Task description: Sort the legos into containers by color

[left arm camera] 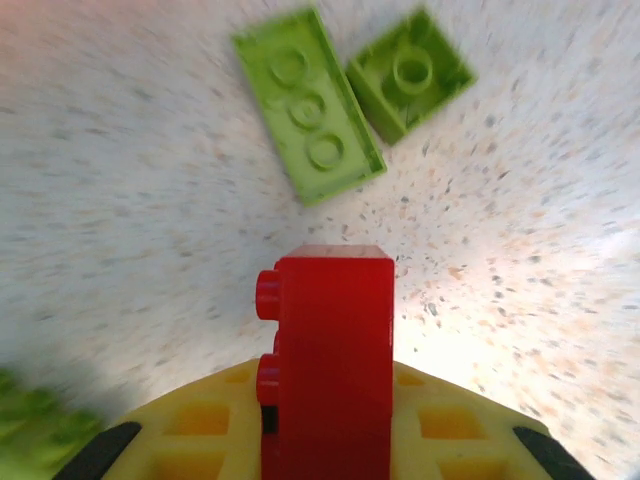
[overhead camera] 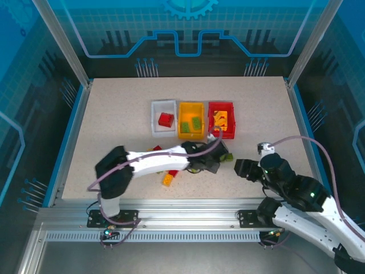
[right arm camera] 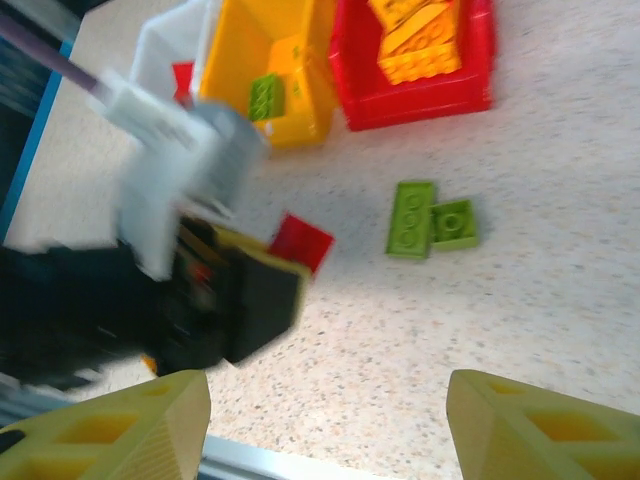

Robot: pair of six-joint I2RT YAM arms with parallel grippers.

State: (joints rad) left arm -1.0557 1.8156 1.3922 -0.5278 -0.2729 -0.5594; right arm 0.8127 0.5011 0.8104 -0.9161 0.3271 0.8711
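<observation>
Next, my left gripper releases the red lego, now upright just above the table, in the white container (overhead camera: 161,130), just in front of the red brick.
My left gripper (left arm camera: 325,440) is shut on a red lego (left arm camera: 335,350) that stands upright between its yellow fingers, just above the table. Two light green legos, a long one (left arm camera: 308,103) and a small square one (left arm camera: 410,72), lie side by side beyond it. From above, the left gripper (overhead camera: 214,162) sits in front of the three containers: white (overhead camera: 154,120) with a red brick, yellow-orange (overhead camera: 191,105) with green bricks, red (overhead camera: 221,104) with yellow bricks. My right gripper (right arm camera: 325,400) is open over bare table, right of the green legos (right arm camera: 411,218) and the held red lego (right arm camera: 303,241).
More loose legos lie under and beside the left forearm, among them a yellow one (overhead camera: 169,179) and a red one (overhead camera: 157,148). The right gripper (overhead camera: 242,168) hovers near the table's front right. The table's front edge (overhead camera: 188,198) runs close below both grippers.
</observation>
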